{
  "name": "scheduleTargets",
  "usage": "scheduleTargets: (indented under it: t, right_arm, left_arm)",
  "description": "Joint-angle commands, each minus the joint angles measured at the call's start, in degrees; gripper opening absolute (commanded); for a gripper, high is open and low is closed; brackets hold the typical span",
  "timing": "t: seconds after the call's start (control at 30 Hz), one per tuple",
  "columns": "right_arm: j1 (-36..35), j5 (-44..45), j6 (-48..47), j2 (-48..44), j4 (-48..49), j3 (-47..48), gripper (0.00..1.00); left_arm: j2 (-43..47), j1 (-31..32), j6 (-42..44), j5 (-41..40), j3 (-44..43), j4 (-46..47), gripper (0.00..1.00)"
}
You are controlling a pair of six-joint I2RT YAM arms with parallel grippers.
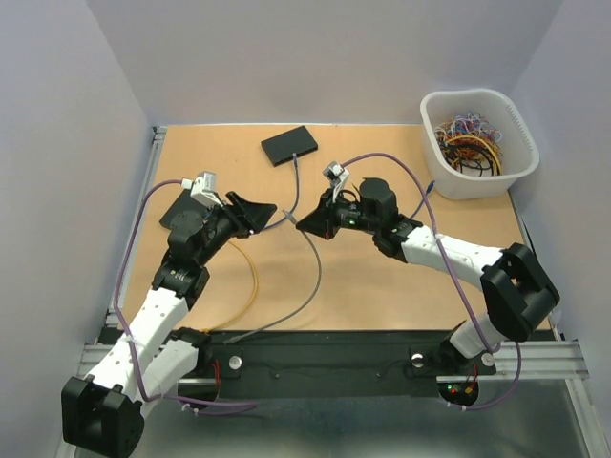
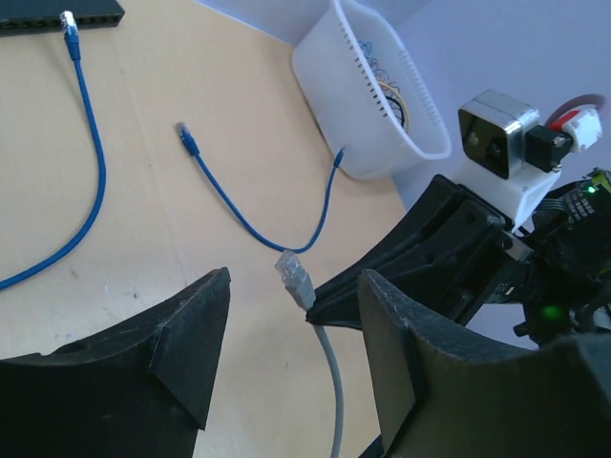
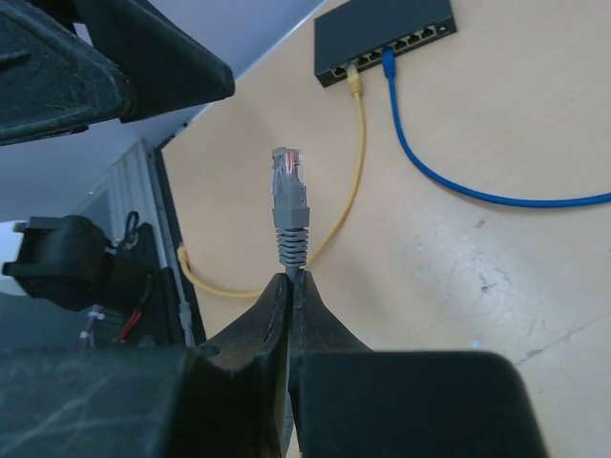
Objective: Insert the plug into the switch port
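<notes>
The grey cable is in my right gripper behind the plug's boot, so my left gripper needs to hold the plug while my right gripper takes the plug's boot (image 3: 292, 245).
A grey plug (image 3: 289, 191) on a grey cable (image 2: 331, 382) stands upright from my right gripper (image 3: 291, 279), which is shut on the cable just behind the plug's ribbed boot. In the top view the right gripper (image 1: 304, 221) holds it above the table's middle, facing my left gripper (image 1: 260, 212). The left gripper (image 2: 293, 286) is open, and the plug (image 2: 294, 277) shows between its fingers, touching neither. One black switch (image 3: 387, 38) has a yellow and a blue cable plugged in. Another black switch (image 1: 289, 145) lies at the back centre.
A white basket (image 1: 477, 143) of coloured cables stands at the back right. A loose blue cable (image 2: 258, 224) lies on the table beside it. A yellow cable (image 1: 253, 277) curves near the left arm. Grey walls enclose the table.
</notes>
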State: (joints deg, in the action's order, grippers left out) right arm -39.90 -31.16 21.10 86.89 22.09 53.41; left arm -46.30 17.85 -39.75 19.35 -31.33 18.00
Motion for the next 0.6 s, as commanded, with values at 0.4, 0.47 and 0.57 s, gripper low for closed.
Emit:
scheduleTargets:
  t: [0.4, 0.47, 0.57]
  right_arm:
    - [-0.7, -8.4, 9.0, -0.9, 14.9, -1.1, 0.01]
    - [-0.7, -8.7, 9.4, -0.8, 16.0, -1.4, 0.01]
    - [-0.7, -8.7, 9.9, -0.8, 16.5, -1.6, 0.0]
  left_arm:
    - [-1.6, 2.5, -3.7, 3.7, 2.9, 16.1, 0.59]
    - [-2.3, 3.2, -3.8, 3.6, 2.9, 16.6, 0.58]
    - [-3.4, 4.6, -3.7, 3.0, 2.7, 17.4, 0.55]
